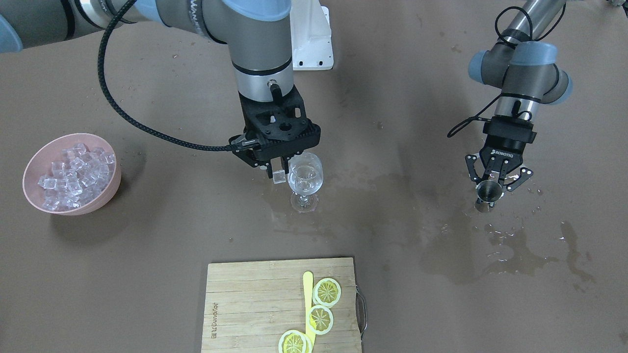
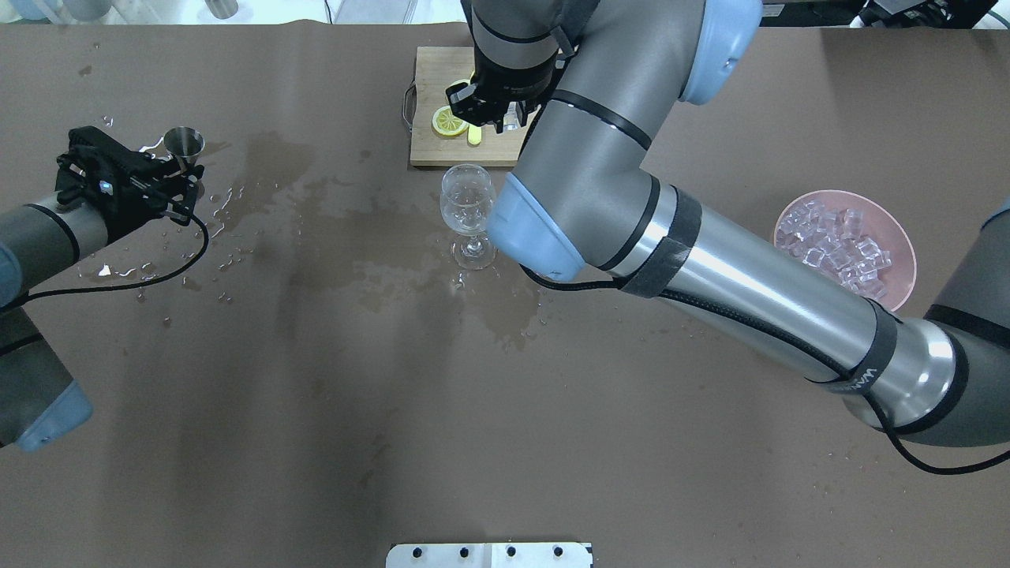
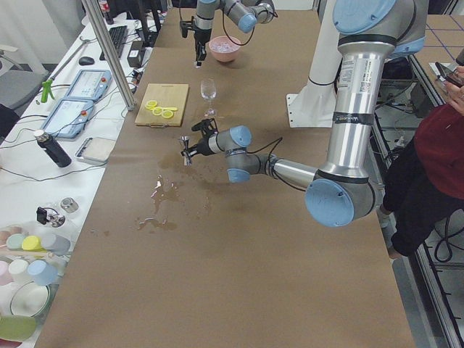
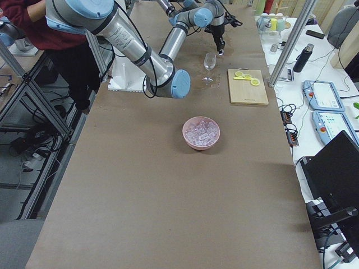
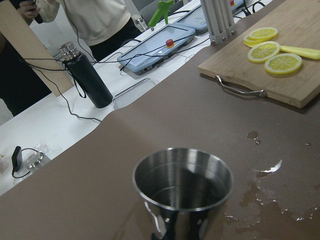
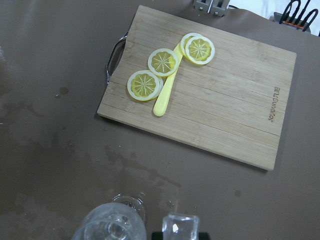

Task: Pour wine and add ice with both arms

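I will open my right gripper and let the ice cube go inside the clear wine glass (image 1: 305, 176) (image 6: 115, 228) in the middle of the table.
A clear wine glass (image 1: 305, 182) stands upright mid-table; any wine in it is too faint to make out. My right gripper (image 1: 277, 175) is shut on one ice cube (image 1: 279, 177) and holds it beside the glass rim, on the bowl side. The right wrist view shows the cube (image 6: 181, 228) next to the glass rim (image 6: 109, 228), not over it. My left gripper (image 1: 490, 190) is shut on a steel jigger (image 1: 489, 192), upright and low over the wet table. The jigger (image 5: 183, 181) looks nearly empty. More ice fills a pink bowl (image 1: 27, 172).
A wooden cutting board (image 1: 255, 304) with five lemon slices (image 1: 327, 291) and a yellow tool (image 1: 308, 299) lies beyond the glass from the robot. Spilled liquid (image 1: 510, 255) wets the table around the jigger and glass. The white base block (image 1: 311, 39) is behind.
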Tool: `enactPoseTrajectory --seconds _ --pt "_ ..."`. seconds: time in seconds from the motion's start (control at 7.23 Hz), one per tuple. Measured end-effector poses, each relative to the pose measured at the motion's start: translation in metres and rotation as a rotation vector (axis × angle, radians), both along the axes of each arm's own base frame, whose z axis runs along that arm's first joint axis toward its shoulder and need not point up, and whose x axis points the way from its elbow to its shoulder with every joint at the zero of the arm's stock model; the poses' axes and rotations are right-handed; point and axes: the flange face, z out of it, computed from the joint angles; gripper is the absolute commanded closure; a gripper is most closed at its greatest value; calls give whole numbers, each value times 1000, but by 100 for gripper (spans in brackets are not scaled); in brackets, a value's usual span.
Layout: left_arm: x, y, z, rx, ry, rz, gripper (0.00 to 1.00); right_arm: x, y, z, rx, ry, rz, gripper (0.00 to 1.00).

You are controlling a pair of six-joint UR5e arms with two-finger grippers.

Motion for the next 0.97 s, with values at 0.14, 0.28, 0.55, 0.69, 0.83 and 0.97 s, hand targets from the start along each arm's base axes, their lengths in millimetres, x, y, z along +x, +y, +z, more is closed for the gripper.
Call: enactPoseTrajectory --seconds 0.14,0.28,0.55,0.69,0.83,0.97 --pt "-18 -2 7 -35 62 -24 100 -11 7 -6 12 6 -7 80" --pt "-40 -1 17 -56 112 -44 100 -22 16 -11 23 11 -16 80" --pt "-78 12 52 -73 155 -63 100 -40 31 -10 39 25 -30 80" --pt "-86 18 74 -68 188 -68 100 -45 36 -9 44 31 -34 79" --pt "-90 21 96 -57 224 -71 100 -50 40 -7 46 35 -38 78" --pt "-92 23 107 -55 251 -73 100 -53 42 -4 45 40 -42 76"
